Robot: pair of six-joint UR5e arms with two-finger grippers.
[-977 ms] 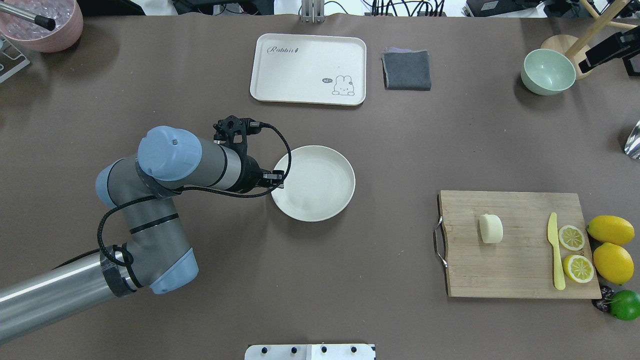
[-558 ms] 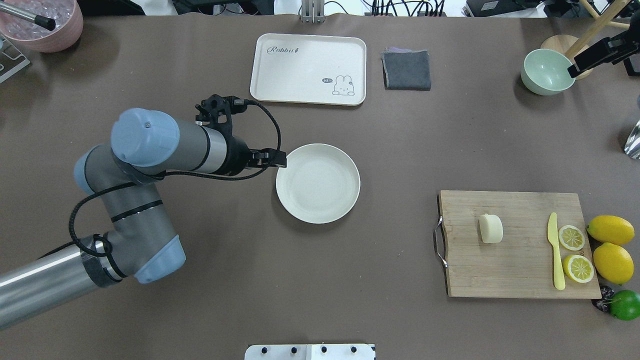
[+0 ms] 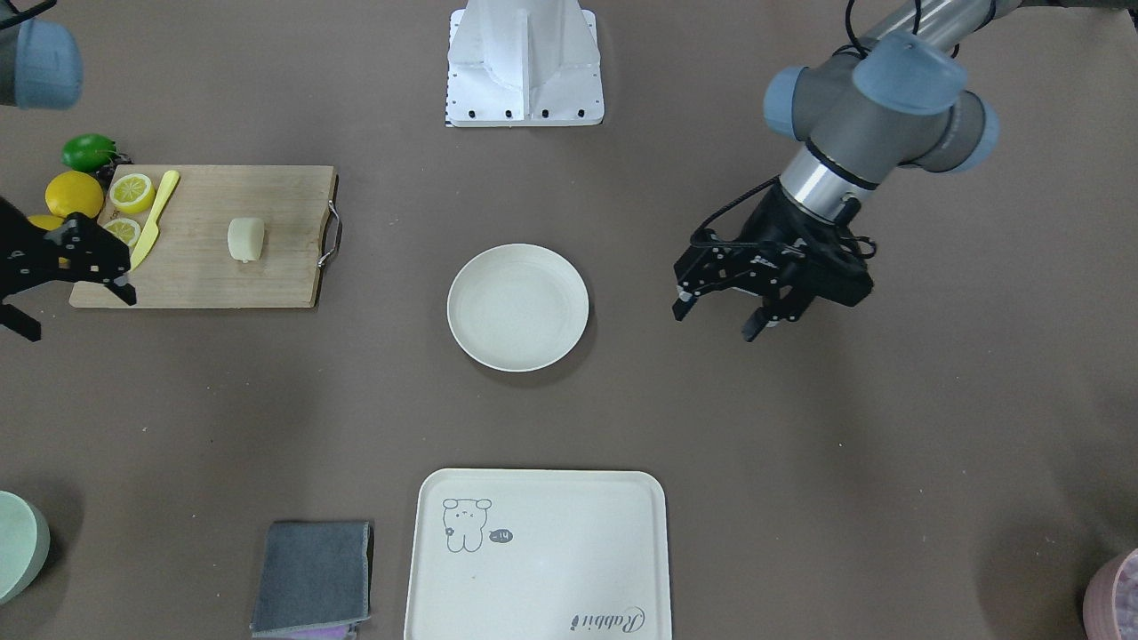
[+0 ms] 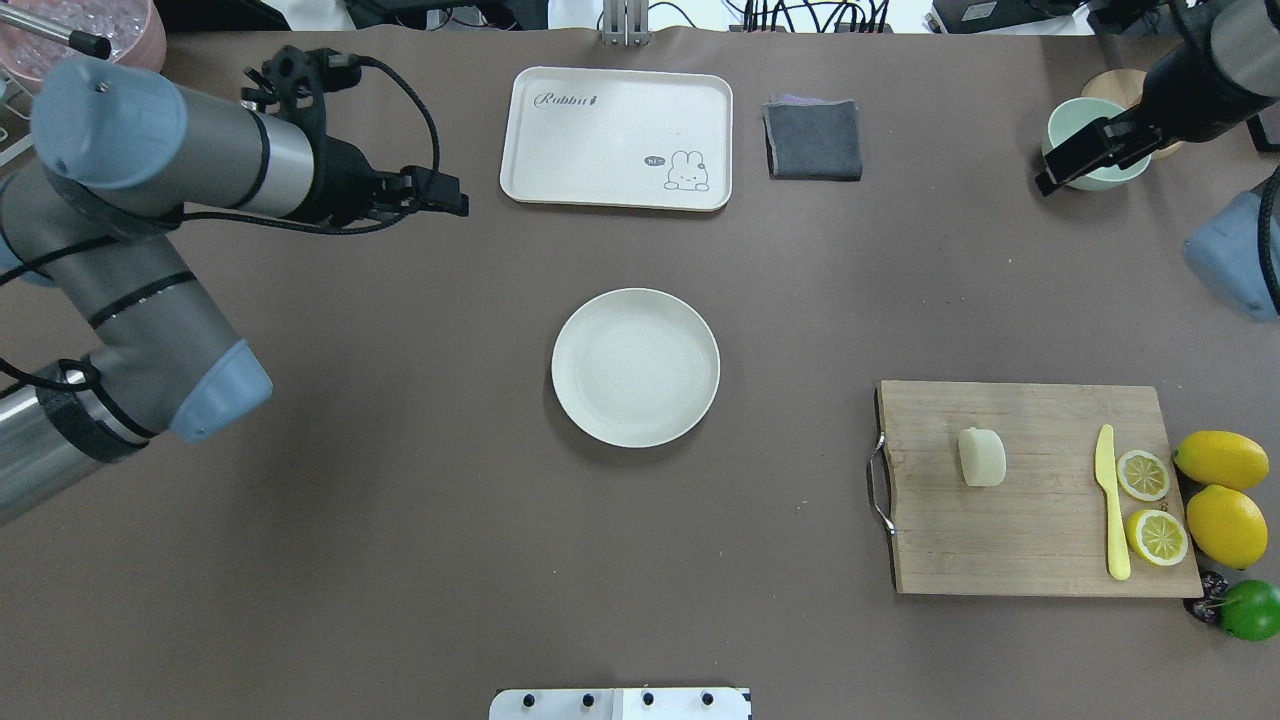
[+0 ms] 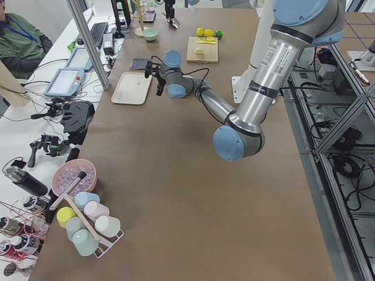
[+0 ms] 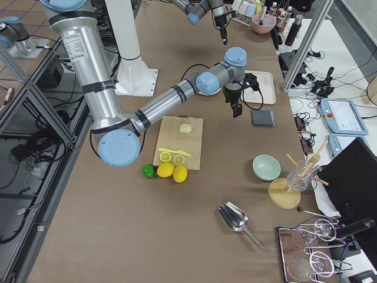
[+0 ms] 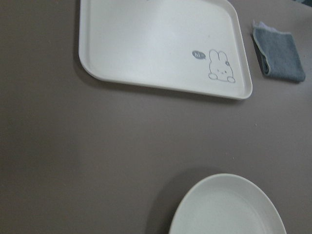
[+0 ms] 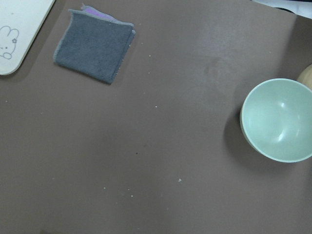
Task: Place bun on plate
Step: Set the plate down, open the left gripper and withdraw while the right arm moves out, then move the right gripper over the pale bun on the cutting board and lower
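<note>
Next, I need to move my right gripper to the bun's middle (image 3: pixel 246 238) on the wooden cutting board and close it there, because the bun belongs on the plate.
The bun (image 4: pixel 982 457), a small pale cream lump, lies on the left part of a wooden cutting board (image 4: pixel 1030 530) at the right. The round cream plate (image 4: pixel 635 367) sits bare at the table's middle, also seen in the front view (image 3: pixel 517 307) and at the bottom of the left wrist view (image 7: pixel 229 209). My left gripper (image 3: pixel 716 322) hangs open and holds nothing, off to the plate's back left near the tray. My right gripper (image 3: pixel 76 311) is open too, hovering at the back right by the green bowl, far from the bun (image 3: pixel 246 239).
A cream tray (image 4: pixel 617 138) with a rabbit drawing and a folded grey cloth (image 4: pixel 813 139) lie at the back. A green bowl (image 8: pixel 278 119) stands back right. The board also carries a yellow knife (image 4: pixel 1110 500) and two lemon halves (image 4: pixel 1143 475); whole lemons (image 4: pixel 1220 458) and a lime (image 4: pixel 1250 608) lie beside it.
My left gripper let go of the plate's rim and drew back to the far left, by the tray. The plate shifted slightly right. My right arm came further in over the green bowl.
</note>
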